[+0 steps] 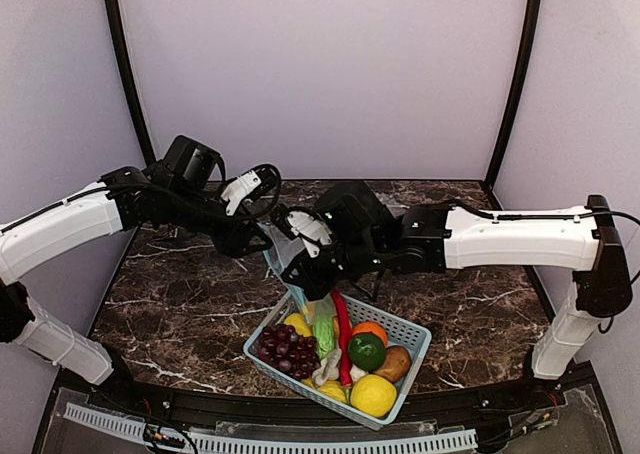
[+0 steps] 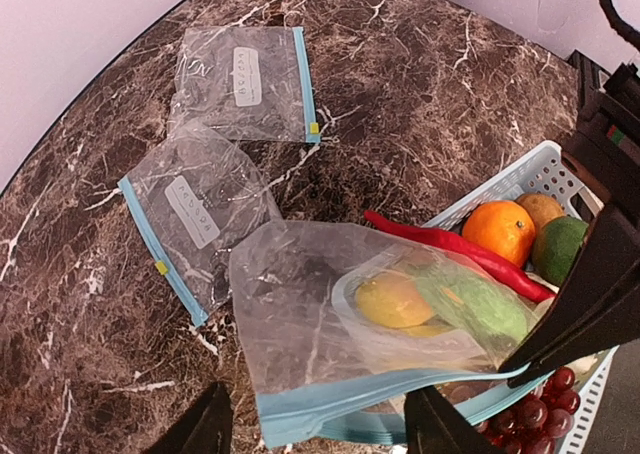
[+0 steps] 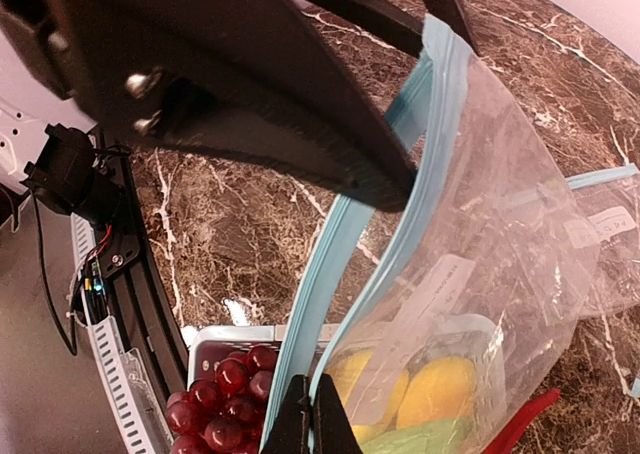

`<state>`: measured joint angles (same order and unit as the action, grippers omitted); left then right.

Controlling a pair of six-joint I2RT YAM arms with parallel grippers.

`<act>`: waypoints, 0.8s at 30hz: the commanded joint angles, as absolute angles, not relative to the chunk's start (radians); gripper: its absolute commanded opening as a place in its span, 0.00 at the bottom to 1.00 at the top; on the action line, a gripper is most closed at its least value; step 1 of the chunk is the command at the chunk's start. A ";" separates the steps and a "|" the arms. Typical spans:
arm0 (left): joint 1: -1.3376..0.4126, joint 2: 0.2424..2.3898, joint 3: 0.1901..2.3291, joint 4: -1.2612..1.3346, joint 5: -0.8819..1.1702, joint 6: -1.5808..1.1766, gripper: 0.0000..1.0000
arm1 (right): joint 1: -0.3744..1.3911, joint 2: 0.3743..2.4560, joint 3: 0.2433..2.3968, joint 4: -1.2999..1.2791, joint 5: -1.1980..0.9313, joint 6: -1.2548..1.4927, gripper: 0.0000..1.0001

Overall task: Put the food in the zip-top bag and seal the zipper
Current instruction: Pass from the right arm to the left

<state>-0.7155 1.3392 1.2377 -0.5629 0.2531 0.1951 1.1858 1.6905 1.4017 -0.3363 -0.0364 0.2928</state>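
Observation:
The bag's opening is a narrow slit, so my right gripper, pinching the zipper near the bag's corner, should release it for the bag's clear side [image 3: 455, 329].
A clear zip-top bag [image 2: 300, 304] hangs over the white basket [image 1: 415, 329], mouth toward my left wrist camera. Its light blue zipper [image 2: 350, 399] stands parted into two strips [image 3: 330, 274]. My right gripper [image 3: 312, 419] is shut on one strip at the bag's corner. My left gripper [image 2: 325, 429] is open, a finger on each side of the zipper edge. The orange [image 2: 500, 231] and the dark green avocado [image 2: 560, 246] lie in the basket. The light green gourd [image 2: 480, 299] shows through the plastic, next to a yellow fruit.
The basket also holds a long red chili [image 1: 343, 334], purple grapes [image 1: 285, 349], a lemon [image 1: 373, 395] and a brown fruit [image 1: 394, 362]. Two more clear bags [image 2: 245, 84] [image 2: 195, 204] lie flat on the marble top, behind and to the right of the held one.

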 commanded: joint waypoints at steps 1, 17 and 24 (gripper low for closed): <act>-0.711 1.314 1.235 -0.557 0.266 0.254 0.49 | 1.195 1.671 1.386 -0.298 -0.100 0.261 0.00; -0.712 1.302 1.184 -0.535 0.294 0.226 0.01 | 1.198 1.632 1.350 -0.300 0.059 0.277 0.00; -0.713 1.291 1.161 -0.522 0.242 0.104 0.01 | 1.216 1.648 1.400 -0.410 0.418 0.403 0.00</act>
<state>-0.7155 1.3205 1.1805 -0.5339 0.2646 0.1860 1.1984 1.6508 1.3613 -0.3523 0.1757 0.3168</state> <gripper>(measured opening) 0.011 0.006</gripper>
